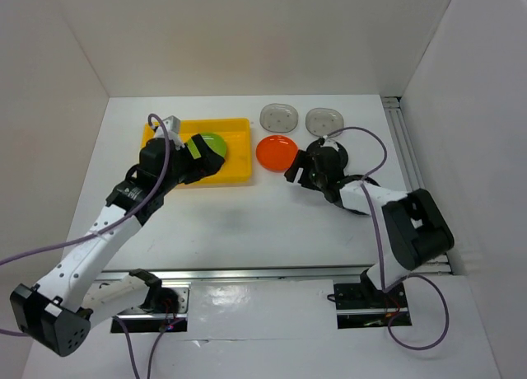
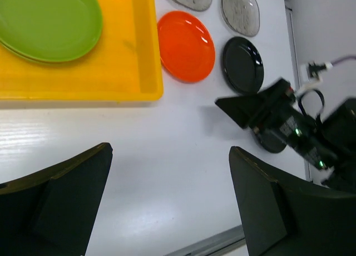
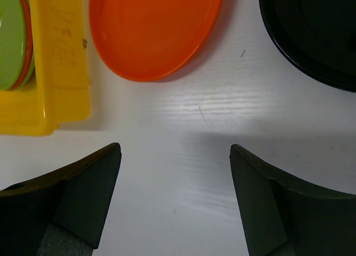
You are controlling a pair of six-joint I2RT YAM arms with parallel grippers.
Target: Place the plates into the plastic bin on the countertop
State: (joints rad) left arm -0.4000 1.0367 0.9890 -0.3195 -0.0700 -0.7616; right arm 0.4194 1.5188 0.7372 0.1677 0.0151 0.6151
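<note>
My left gripper will move to the orange plate next and grab its rim (image 1: pixel 258 157) (image 2: pixel 162 60) on the side that faces the yellow plastic bin.
The yellow plastic bin (image 1: pixel 239 148) holds a lime-green plate (image 1: pixel 212 142), also seen as the green plate (image 2: pixel 50 22). In the right wrist view an orange rim (image 3: pixel 25 39) shows under the green plate (image 3: pixel 10 39). An orange plate (image 1: pixel 277 152) lies on the white countertop (image 1: pixel 247 222) right of the bin, with a black plate (image 2: pixel 243 64) beside it. Two grey dotted plates (image 1: pixel 278 115) (image 1: pixel 324 120) lie behind them. My left gripper (image 2: pixel 169 150) hangs open and empty above the countertop, just in front of the bin. My right gripper (image 3: pixel 175 147) is open and empty over bare countertop, just short of the orange plate (image 3: pixel 153 28) and the black plate (image 3: pixel 311 33).
White walls enclose the countertop on three sides. A metal rail (image 1: pixel 408 148) runs along the right edge and another (image 1: pixel 247 273) along the front by the arm bases. Purple cables trail from both arms.
</note>
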